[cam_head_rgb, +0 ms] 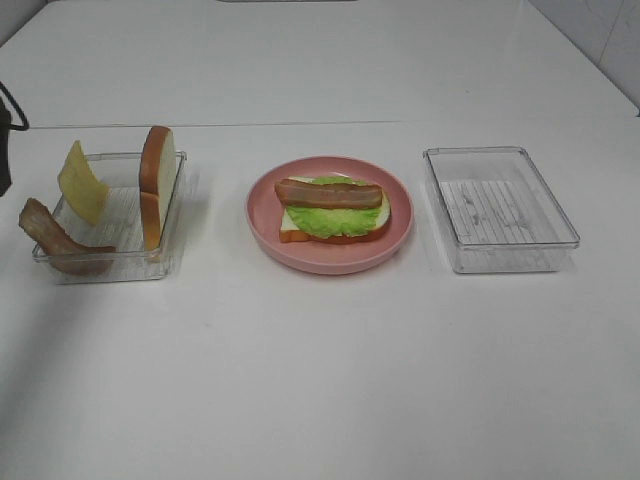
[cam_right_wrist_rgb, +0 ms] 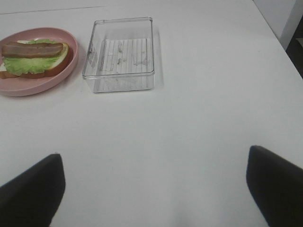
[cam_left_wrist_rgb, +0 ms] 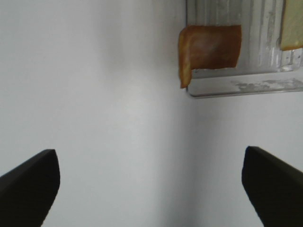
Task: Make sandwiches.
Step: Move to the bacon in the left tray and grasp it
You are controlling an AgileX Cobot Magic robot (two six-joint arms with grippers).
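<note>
Next, my left gripper goes next to the bacon strip beside the yellow cheese square and closes on the bacon strip's raised end (cam_head_rgb: 34, 212) (cam_left_wrist_rgb: 185, 54) over the edge of the cheese tray.
The sandwich (cam_head_rgb: 333, 208) lies on the pink plate (cam_head_rgb: 330, 258) mid-table: a white bread slice, green lettuce, and a brown bacon strip (cam_head_rgb: 329, 193) on top. It also shows in the right wrist view (cam_right_wrist_rgb: 34, 57). The left clear tray (cam_head_rgb: 110, 262) holds a yellow cheese square (cam_head_rgb: 81, 181), an upright bread slice (cam_head_rgb: 157, 170) and a bacon strip (cam_head_rgb: 55, 238) hanging over its edge. My left gripper (cam_left_wrist_rgb: 150, 158) is open and empty above bare table near that bacon (cam_left_wrist_rgb: 209, 47). My right gripper (cam_right_wrist_rgb: 155, 156) is open and empty above the table, well short of the plate.
An empty clear tray (cam_head_rgb: 500, 205) stands right of the plate; it also shows in the right wrist view (cam_right_wrist_rgb: 120, 52). A dark part of the left arm (cam_head_rgb: 4, 150) shows at the far left edge. The table's far edge runs behind the trays.
</note>
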